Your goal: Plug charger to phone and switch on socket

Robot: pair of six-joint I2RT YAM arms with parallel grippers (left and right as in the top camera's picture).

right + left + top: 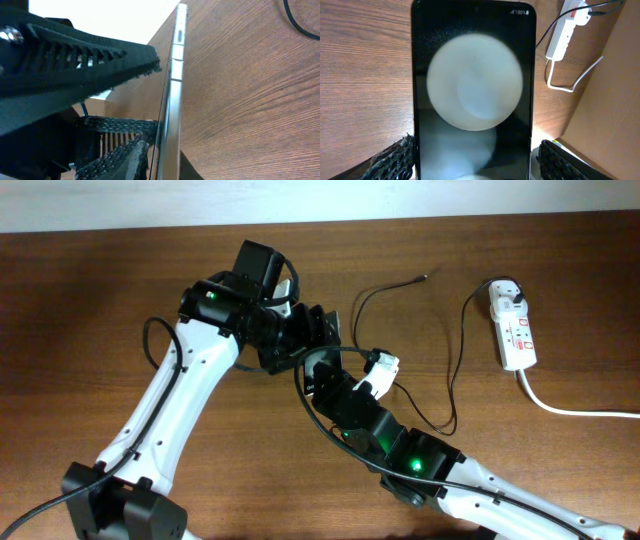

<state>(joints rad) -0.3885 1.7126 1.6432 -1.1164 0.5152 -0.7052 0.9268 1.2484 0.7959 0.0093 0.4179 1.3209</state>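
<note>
The phone's wide side fills the opening of my left gripper, so next I back that gripper off, turn it and pinch the phone across its thin edge [413, 75].
The black phone [325, 328] is held up on edge at the table's centre between both grippers. In the left wrist view its glossy face [475, 60] fills the middle. My left gripper [475, 160] is open around its long sides: the left finger touches and a thin gap shows at the right finger. My right gripper [167, 165] is shut on the phone's thin metal edge [172, 100]. The charger's thin black cable [452, 380] lies loose on the table, its plug tip [425, 277] free. The white adapter [505, 292] sits in the socket [517, 330].
The socket's thick white cord [570, 410] runs off to the right edge. The socket [562, 35] and cord [570, 85] also show at the upper right of the left wrist view. Both arms meet at the table's centre [300, 350]. A bit of cable [300, 20] shows top right.
</note>
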